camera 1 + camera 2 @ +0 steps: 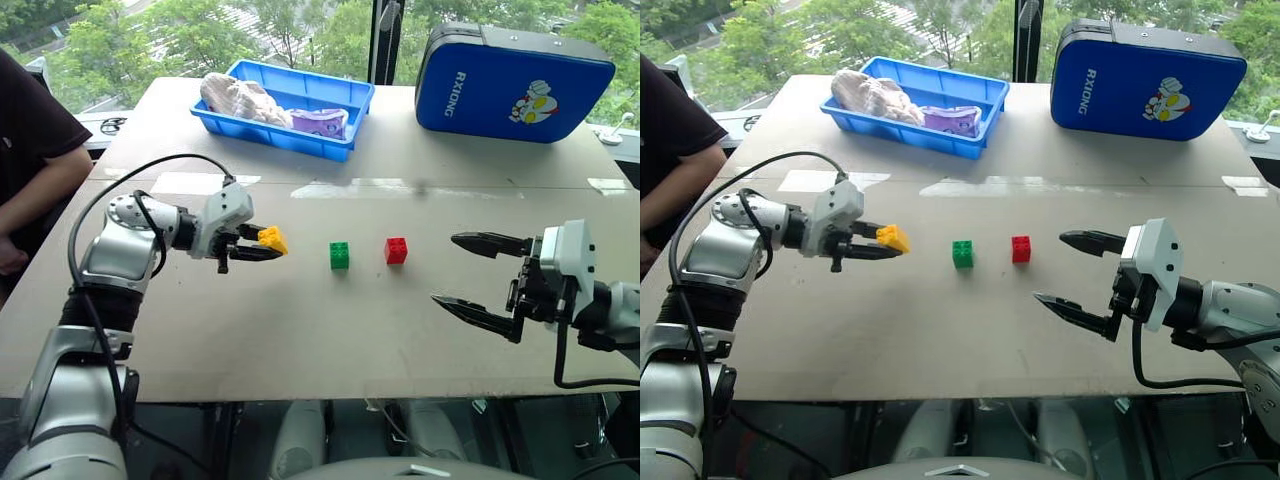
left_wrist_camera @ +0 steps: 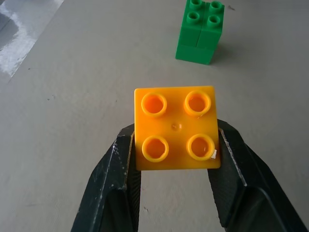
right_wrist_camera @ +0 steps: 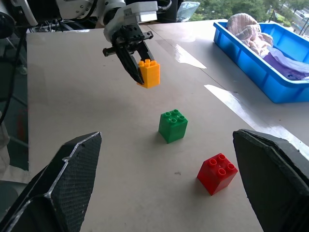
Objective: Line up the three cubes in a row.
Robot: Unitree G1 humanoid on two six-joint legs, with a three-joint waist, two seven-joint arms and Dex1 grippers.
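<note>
The yellow cube will go down from my left gripper onto the table [image 1: 299, 259] [image 2: 186, 108] next to the green cube, opposite the red cube.
My left gripper [image 1: 268, 246] is shut on the yellow cube [image 1: 272, 239] and holds it above the table, left of the other two. In the left wrist view the yellow cube [image 2: 175, 127] sits studs-up between the two black fingers [image 2: 116, 183]. The green cube [image 1: 339, 255] and the red cube [image 1: 396, 250] rest on the table side by side with a small gap. Right of the red cube my right gripper [image 1: 478, 275] hovers open, with nothing between its fingers. The right wrist view shows the yellow cube [image 3: 149, 73], the green cube [image 3: 173, 125] and the red cube [image 3: 217, 172].
A blue tray [image 1: 341, 97] holding cloth and a purple packet stands at the back of the table. A blue case [image 1: 510, 83] stands at the back right. A person's arm [image 1: 30, 180] rests at the left edge. Bare tabletop [image 1: 300, 330] lies in front of the cubes.
</note>
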